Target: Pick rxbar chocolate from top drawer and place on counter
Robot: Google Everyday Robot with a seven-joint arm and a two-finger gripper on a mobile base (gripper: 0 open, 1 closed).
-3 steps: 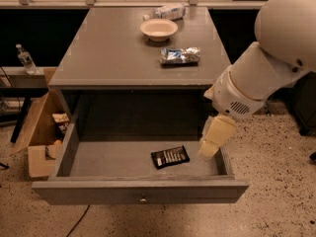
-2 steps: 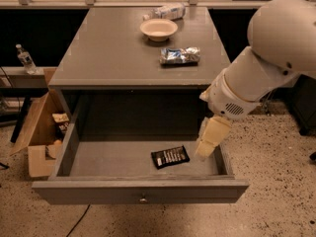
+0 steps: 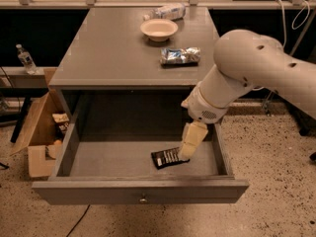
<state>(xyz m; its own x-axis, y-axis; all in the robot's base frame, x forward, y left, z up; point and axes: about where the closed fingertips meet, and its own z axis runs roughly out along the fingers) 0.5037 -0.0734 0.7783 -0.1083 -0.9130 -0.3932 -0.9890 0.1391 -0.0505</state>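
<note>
My next spot is the middle of the rxbar chocolate (image 3: 170,158) in the open top drawer. I will move my gripper there and close it on the bar.
The rxbar chocolate (image 3: 169,157), a flat black bar with white lettering, lies on the floor of the open top drawer (image 3: 140,191), right of its middle. My gripper (image 3: 186,152) hangs from the white arm and reaches down into the drawer. Its tip is at the right end of the bar, and I cannot tell whether it touches. The counter (image 3: 113,53) is the grey top above the drawer.
On the counter stand a white bowl (image 3: 159,28), a crinkled silver-blue foil packet (image 3: 180,56) and a plastic bottle (image 3: 166,11) lying at the back. An open cardboard box (image 3: 38,132) sits on the floor left of the drawer. A water bottle (image 3: 24,58) stands at far left.
My arm and gripper have moved left and slightly down inside the drawer, closing on the right end of the bar. The bar has not moved.
</note>
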